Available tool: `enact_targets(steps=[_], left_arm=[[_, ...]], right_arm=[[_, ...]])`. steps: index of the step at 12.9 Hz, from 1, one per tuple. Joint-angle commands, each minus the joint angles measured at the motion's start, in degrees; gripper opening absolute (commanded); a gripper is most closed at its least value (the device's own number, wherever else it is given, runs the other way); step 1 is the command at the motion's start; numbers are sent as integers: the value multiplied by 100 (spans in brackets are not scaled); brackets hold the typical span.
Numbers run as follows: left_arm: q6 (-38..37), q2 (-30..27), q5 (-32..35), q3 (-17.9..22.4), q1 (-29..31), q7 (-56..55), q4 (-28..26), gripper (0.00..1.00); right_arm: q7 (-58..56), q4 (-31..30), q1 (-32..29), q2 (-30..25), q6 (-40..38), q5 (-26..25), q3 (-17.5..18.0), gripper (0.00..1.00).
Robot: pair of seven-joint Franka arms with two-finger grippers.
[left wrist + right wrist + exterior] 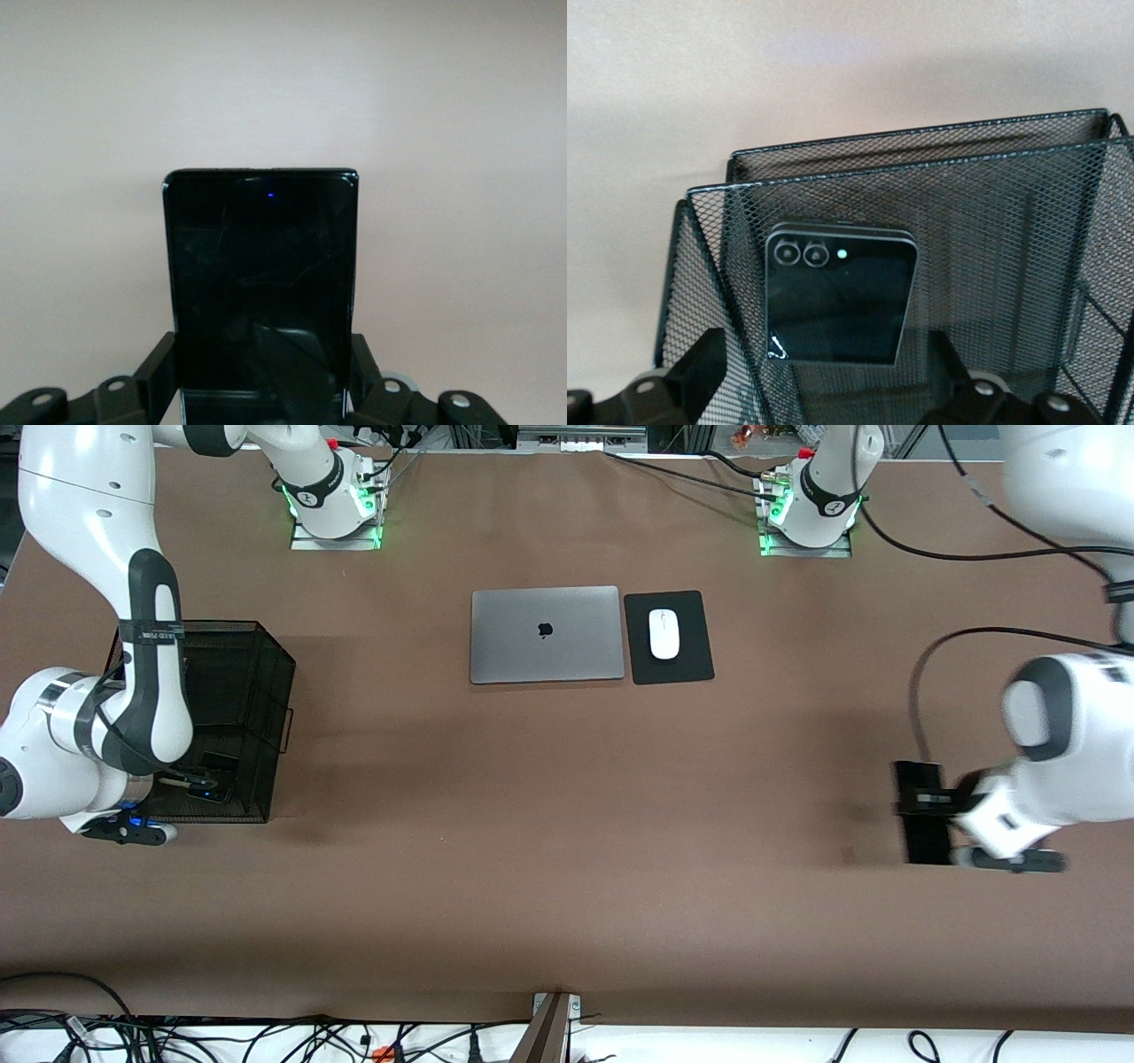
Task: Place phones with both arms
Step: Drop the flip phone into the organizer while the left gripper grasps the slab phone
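Note:
My left gripper should put the long black phone down on the table (559,783) in front of the closed grey laptop.
A long black slab phone (261,266) sits upright between the fingers (156,379) of my left gripper (261,382), which is shut on its lower end. In the front view this phone (921,841) hangs in my left gripper (932,802) over the table at the left arm's end. My right gripper (828,372) is open above a black mesh basket (992,204). A small squarish black phone (840,301) with two lens circles lies in the basket, apart from the spread fingers (700,363). From the front, my right gripper (190,782) is over the near left corner of the basket (266,651).
A closed grey laptop (545,635) lies between the two arm bases. Beside it a white mouse (663,634) rests on a black pad (691,664). Cables run along the table edge nearest the front camera.

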Motion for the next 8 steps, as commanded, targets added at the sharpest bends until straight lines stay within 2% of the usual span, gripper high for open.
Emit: enact_targets(steps=[1,3,5,8], left_arm=[[-252,26,-437,107,-805,-1105,151,22],[-183,183,-500,107,-1429,-1678,220,22],[124,604,-727,107,-2009,-2257,579,21],[1106,1211,-1027,107,-2765,-2953,854,21]], right_arm=[[-206,166,48,-147,-62,10,-41,100],[-339,526,39,-191,-386,-235,-50,100],[-418,913,39,-209,-728,-271,-94,100],[-542,1336,74,-402,-1168,-227,-59,100]])
